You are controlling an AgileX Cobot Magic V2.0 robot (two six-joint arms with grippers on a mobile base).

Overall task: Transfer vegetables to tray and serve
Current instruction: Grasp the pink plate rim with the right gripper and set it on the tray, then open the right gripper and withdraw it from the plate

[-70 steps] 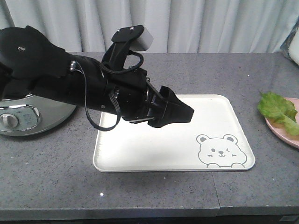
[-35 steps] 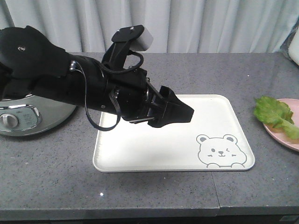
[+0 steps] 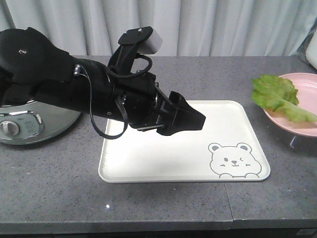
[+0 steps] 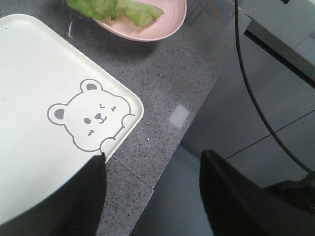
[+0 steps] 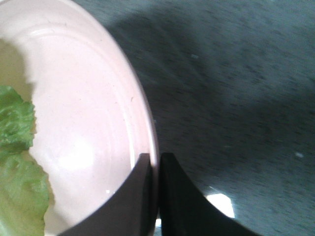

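My right gripper is to put down the pink plate with the lettuce. I need to set it mid-tray, on the cream surface (image 3: 179, 140) beside the bear drawing.
The vegetables are one green frilly lettuce leaf (image 3: 277, 96) lying on a round pink plate (image 3: 304, 85) at the right edge of the front view. The plate hangs tilted above the grey counter, just right of the tray (image 3: 163, 153). In the right wrist view my right gripper (image 5: 155, 156) is shut on the plate's rim (image 5: 88, 113), with the lettuce (image 5: 17, 162) at the left. My left gripper (image 3: 200, 120) hovers over the cream tray with the bear drawing. Seen from the left wrist, that gripper (image 4: 152, 156) is open and holds nothing, with the tray (image 4: 29, 73), plate (image 4: 162, 27) and lettuce (image 4: 113, 9) ahead.
A silver cooker (image 3: 25, 124) stands on the counter at the left, partly behind my left arm. White curtains hang behind the counter. The counter's front edge (image 3: 148, 223) runs close below the tray. A black cable (image 4: 256, 98) hangs beyond the counter edge.
The pink plate with the lettuce has risen off the counter and shifted up and left, toward the tray. The left arm has not moved.
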